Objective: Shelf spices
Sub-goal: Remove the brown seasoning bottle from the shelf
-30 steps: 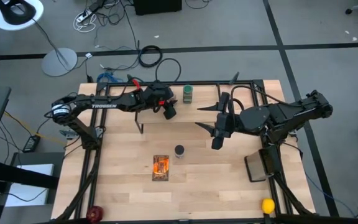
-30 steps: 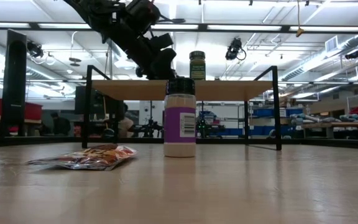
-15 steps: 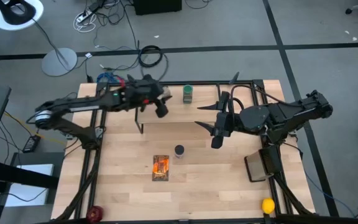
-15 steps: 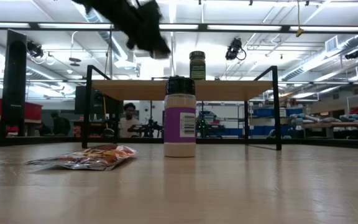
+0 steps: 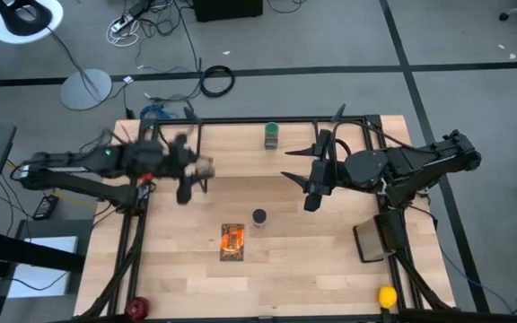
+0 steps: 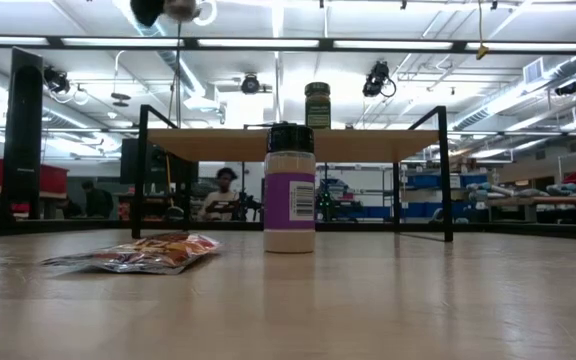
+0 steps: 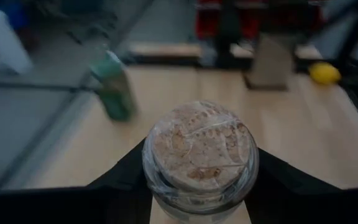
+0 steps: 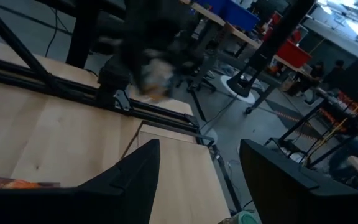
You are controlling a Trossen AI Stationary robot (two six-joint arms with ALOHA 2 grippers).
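Observation:
The tiny pale-capped jar, now hanging above the table, will be released by my left gripper, and it will then sit on the table (image 5: 219,215) between the brown-orange packet and the shelf.
My left gripper (image 5: 197,170) hangs above the table's left part, left of the shelf (image 5: 330,144), shut on a tiny pale-capped jar (image 7: 199,155). A green-lidded jar (image 5: 271,135) stands on the shelf's top board (image 6: 368,143). In front of the shelf, a dark-lidded, purple-labelled jar (image 5: 258,218) stands upright on the table. The flat brown-orange packet (image 5: 232,241) lies beside it. My right gripper (image 5: 289,168) hovers open over the shelf's right half, with nothing between its fingers. My left gripper pinches the tiny jar's glass body (image 7: 153,190), just under the pale cap (image 7: 199,146), between its two fingers (image 7: 114,186), one on each side. The jar is lifted clear of the table and shelf, cap up.
A yellow ball (image 5: 387,296) lies at the table's near right corner and a red object (image 5: 137,309) at the near left. An upright mesh holder (image 5: 371,240) stands by the right arm's base. A person (image 6: 226,190) shows in the room behind the shelf.
My left gripper has drawn back from over the shelf's left end toward the table's left edge and has risen, carrying the tiny jar with it. Its fingers have stayed shut on the jar.

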